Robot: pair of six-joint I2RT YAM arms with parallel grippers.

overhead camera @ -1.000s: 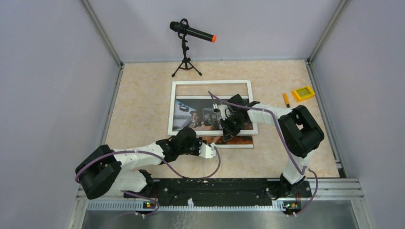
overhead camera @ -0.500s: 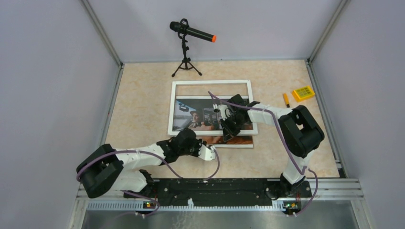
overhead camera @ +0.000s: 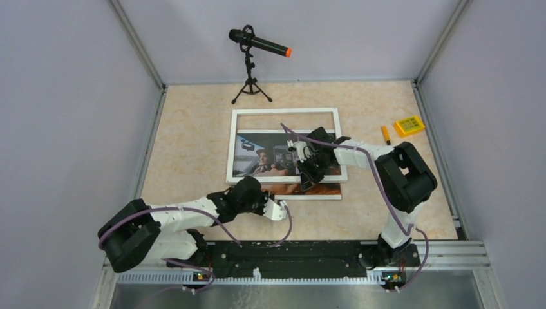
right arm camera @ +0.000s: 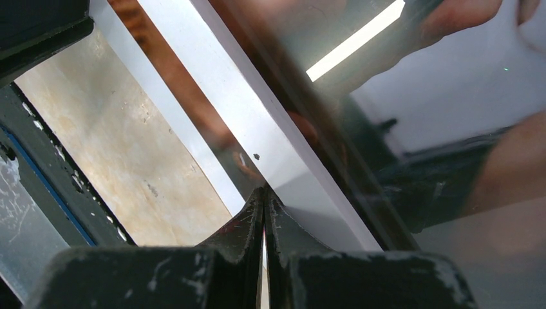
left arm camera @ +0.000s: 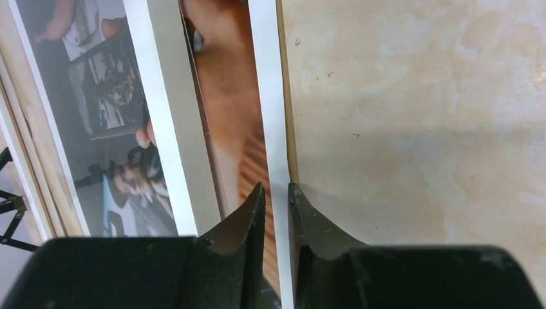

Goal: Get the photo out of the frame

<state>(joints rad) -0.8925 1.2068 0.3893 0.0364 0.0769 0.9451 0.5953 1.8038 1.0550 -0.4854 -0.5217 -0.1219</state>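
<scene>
My left gripper sits toward one end of the photo's white border; it should open and grip closer to its middle [overhead camera: 293,197] before pulling.
The white-rimmed frame [overhead camera: 283,111] lies flat on the table. The photo [overhead camera: 264,158] shows through it and sticks out past the near rail, its orange-tan part and white border bare [left arm camera: 228,116]. My left gripper [overhead camera: 282,209] lies low along that near edge. Its jaws [left arm camera: 275,188] stand a narrow gap apart over the white border, one finger over the print and one over the table, clamping nothing. My right gripper [overhead camera: 308,177] is shut, its tips [right arm camera: 264,191] resting on the frame's white near rail [right arm camera: 257,122] beside the glass.
A microphone on a small tripod [overhead camera: 250,45] stands behind the frame. A yellow box [overhead camera: 409,125] and an orange marker [overhead camera: 385,134] lie at the right rear. Grey walls close in on both sides.
My left gripper has slid a little toward the near left, along the photo's near edge. The right gripper, frame and photo look unmoved.
</scene>
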